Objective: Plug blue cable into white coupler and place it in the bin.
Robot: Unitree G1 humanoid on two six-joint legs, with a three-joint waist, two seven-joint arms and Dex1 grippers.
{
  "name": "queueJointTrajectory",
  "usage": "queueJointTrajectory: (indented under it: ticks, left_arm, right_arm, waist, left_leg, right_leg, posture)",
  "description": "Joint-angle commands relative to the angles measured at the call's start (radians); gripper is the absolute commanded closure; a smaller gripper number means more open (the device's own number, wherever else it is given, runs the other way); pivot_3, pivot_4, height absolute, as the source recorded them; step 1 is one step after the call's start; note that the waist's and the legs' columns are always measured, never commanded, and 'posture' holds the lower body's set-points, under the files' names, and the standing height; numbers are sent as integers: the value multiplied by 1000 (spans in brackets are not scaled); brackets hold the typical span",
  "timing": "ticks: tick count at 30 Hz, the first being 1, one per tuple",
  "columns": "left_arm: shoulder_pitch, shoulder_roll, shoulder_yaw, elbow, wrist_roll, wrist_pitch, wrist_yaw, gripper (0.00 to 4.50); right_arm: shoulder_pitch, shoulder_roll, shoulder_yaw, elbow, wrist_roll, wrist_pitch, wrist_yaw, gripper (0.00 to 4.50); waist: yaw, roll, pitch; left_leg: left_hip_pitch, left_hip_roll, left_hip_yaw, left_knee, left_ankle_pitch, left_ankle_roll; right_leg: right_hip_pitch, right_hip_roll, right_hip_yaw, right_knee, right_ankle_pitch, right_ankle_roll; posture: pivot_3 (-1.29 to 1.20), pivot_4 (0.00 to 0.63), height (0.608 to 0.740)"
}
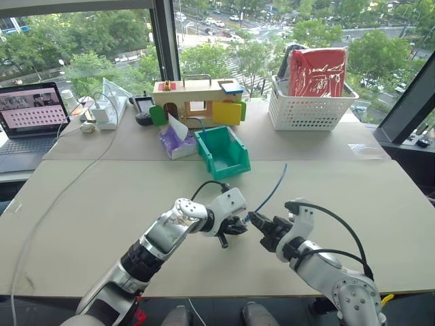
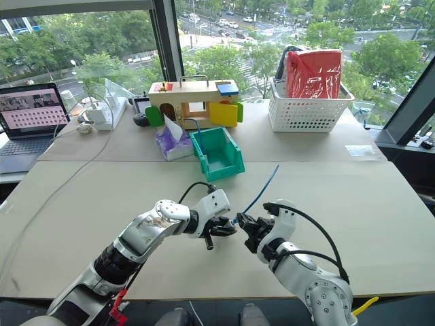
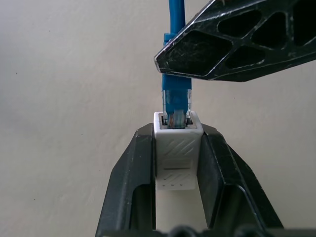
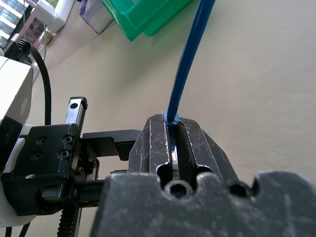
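Observation:
I need to release the blue cable with its white coupler from my right gripper inside the green bin (image 1: pixel 223 160), near the cut-away front.
My left gripper (image 3: pixel 177 134) is shut on the white coupler (image 3: pixel 177 158), which stands between its two black fingers with the opening facing away. The clear plug of the blue cable (image 3: pixel 176 96) has its tip inside that opening. My right gripper (image 4: pixel 173 131) is shut on the blue cable (image 4: pixel 190 59) just behind the plug, and the cord rises free from it over the table (image 1: pixel 273 189). Both grippers (image 1: pixel 234 227) (image 1: pixel 262 225) meet tip to tip above the near middle of the table. The green bin (image 1: pixel 223 153) stands beyond them, cut-away front toward me.
Beside the bin lies a purple tissue pack (image 1: pixel 175 141), and a wooden toy house (image 1: pixel 197 98) stands behind it. A white lattice basket (image 1: pixel 309 112) holding a red bag is at the back right. A laptop (image 1: pixel 30 115) sits far left. A long white cord (image 1: pixel 61 193) crosses the left side.

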Motion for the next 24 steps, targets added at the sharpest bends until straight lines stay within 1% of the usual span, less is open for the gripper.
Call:
queueJointTrajectory:
  ticks: [1,9,13,17,19,24]
  left_arm:
    - [27,-6,-31,13,2,24,4,3853]
    - [37,-18,-25,8,-6,34,13,3853]
    - [43,-21,-20,5,-9,41,16,3853]
    - [47,-24,-21,0,-9,45,17,3853]
    - [48,-23,-21,-4,-8,47,18,3853]
    - [56,-25,-18,-11,-9,52,24,3853]
  right_arm:
    - [19,4,24,-22,49,45,-5,4500]
    - [37,-25,40,-19,108,74,9,4500]
    - [43,-75,54,-5,140,108,45,4500]
    - [13,-78,80,46,95,109,59,4500]
    - [5,-84,84,53,99,120,64,4500]
    - [10,-94,81,48,116,139,73,4500]
  waist:
    - [0,0,0]
    - [2,0,-1]
    - [2,-1,-2]
    - [2,-2,-3]
    - [0,-2,-3]
    - [0,-4,-5]
  left_leg:
    - [0,0,0,0,0,0]
    - [0,0,0,0,0,0]
    - [1,0,0,0,0,0]
    - [6,0,-1,-1,-1,1]
    - [10,0,0,-2,-1,1]
    - [11,0,-1,-3,-1,1]
  right_leg:
    - [0,0,0,0,0,0]
    - [1,0,0,-1,0,0]
    - [2,0,0,-1,-1,0]
    - [8,0,-1,-3,-2,0]
    - [12,0,-1,-4,-3,-1]
    - [12,0,-1,-4,-4,-1]
  posture:
    - [0,150,733]
    - [0,150,733]
    - [0,150,733]
    - [0,150,733]
    - [0,150,733]
    - [0,150,733]
